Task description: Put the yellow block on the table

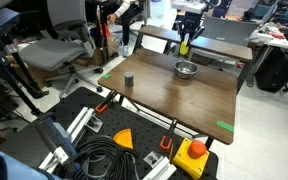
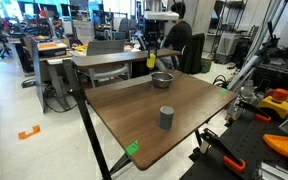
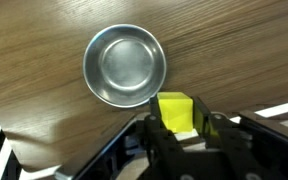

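Next, my gripper puts the yellow block down on the table (image 1: 149, 70) between the metal bowl and the dark grey cylinder. The yellow block is now held above the table's far edge.
The yellow block (image 3: 176, 113) is held between my gripper's (image 3: 179, 122) fingers, above the table's far edge. In both exterior views the block shows as a small yellow spot under the gripper (image 1: 184, 46) (image 2: 150, 59), raised above the dark brown table (image 1: 174, 95) (image 2: 154, 105). The small metal bowl (image 3: 125, 65) is empty and sits on the table just below and beside the gripper (image 1: 186, 69) (image 2: 162, 79).
A small dark grey cylinder (image 1: 129, 79) (image 2: 166, 118) stands on the table away from the bowl. Green tape marks (image 1: 225, 125) (image 2: 132, 149) sit at the table edges. A yellow-and-red button (image 1: 196, 150), cables and office chairs surround the table.
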`<state>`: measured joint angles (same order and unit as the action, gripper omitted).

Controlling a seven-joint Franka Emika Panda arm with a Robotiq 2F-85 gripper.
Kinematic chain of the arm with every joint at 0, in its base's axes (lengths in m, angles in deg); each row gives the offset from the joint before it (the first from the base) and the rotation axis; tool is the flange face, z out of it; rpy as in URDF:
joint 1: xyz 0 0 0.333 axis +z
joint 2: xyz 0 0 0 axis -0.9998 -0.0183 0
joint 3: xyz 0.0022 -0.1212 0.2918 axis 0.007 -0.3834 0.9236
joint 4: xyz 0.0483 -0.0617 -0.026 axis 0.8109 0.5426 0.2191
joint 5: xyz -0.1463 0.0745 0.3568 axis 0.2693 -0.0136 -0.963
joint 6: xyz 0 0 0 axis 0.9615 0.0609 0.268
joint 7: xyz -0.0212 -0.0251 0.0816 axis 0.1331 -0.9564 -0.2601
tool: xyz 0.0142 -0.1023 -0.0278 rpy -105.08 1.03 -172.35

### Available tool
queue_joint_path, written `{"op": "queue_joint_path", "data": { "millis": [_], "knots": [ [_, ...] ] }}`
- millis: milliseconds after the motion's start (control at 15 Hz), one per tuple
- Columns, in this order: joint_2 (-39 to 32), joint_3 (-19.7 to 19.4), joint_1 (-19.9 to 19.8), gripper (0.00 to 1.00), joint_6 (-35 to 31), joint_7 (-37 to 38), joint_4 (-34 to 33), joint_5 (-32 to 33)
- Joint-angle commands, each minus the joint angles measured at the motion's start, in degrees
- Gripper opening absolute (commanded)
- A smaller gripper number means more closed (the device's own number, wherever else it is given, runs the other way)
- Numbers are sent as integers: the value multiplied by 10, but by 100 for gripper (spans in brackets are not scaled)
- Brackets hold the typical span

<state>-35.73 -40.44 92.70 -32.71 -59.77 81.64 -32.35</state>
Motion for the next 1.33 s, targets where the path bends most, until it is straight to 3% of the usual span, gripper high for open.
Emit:
{"op": "queue_joint_path", "data": {
  "millis": [0,267,533,1200,1267],
  "knots": [
    [97,13,40,10,-60,-64,124,22],
    [143,62,52,10,-81,-137,221,42],
    [136,84,52,10,-93,-185,279,52],
    [77,77,56,10,-84,-180,296,68],
    [78,78,55,60,-84,-180,297,68]
  ]
}}
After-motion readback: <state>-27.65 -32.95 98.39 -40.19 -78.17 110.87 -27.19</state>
